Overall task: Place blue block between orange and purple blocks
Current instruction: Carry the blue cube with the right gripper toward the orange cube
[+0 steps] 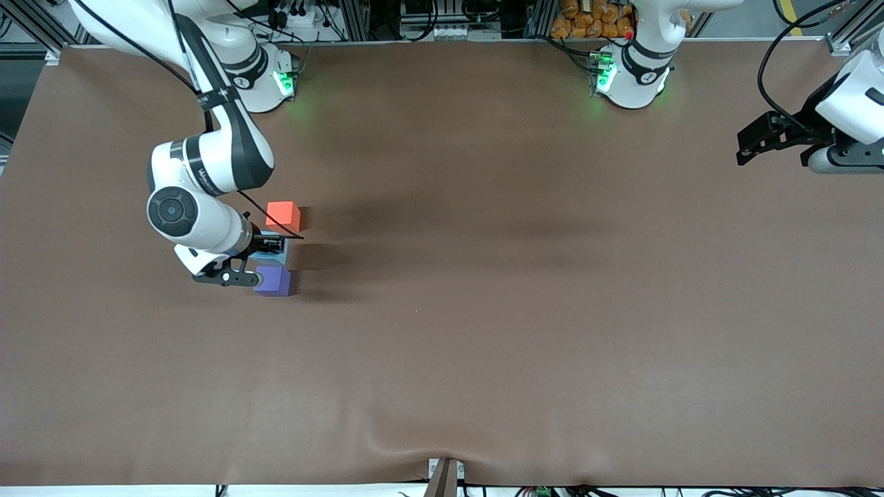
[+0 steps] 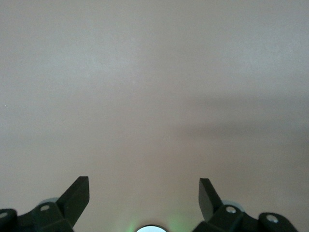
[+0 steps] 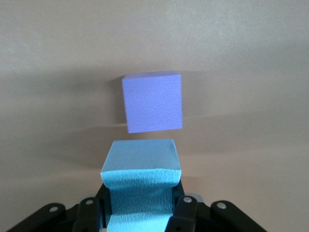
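My right gripper needs to set the blue block down on the brown table cover (image 1: pixel 280 246) between the orange block and the purple block.
My right gripper (image 1: pixel 268 250) is shut on the light blue block (image 1: pixel 275 258), which hangs in the air above the gap between the orange block (image 1: pixel 284 216) and the purple block (image 1: pixel 274 281). In the right wrist view the blue block (image 3: pixel 140 183) is squeezed between my fingers (image 3: pixel 186 212), with the purple block (image 3: pixel 152 102) just ahead of it. The orange block does not show there. My left gripper (image 1: pixel 749 146) is open and empty, waiting over the table's edge at the left arm's end; its wrist view shows only bare tabletop between its fingers (image 2: pixel 77 195).
The brown table cover (image 1: pixel 483 310) is bare around the three blocks. The arm bases (image 1: pixel 625 76) stand along the table's back edge.
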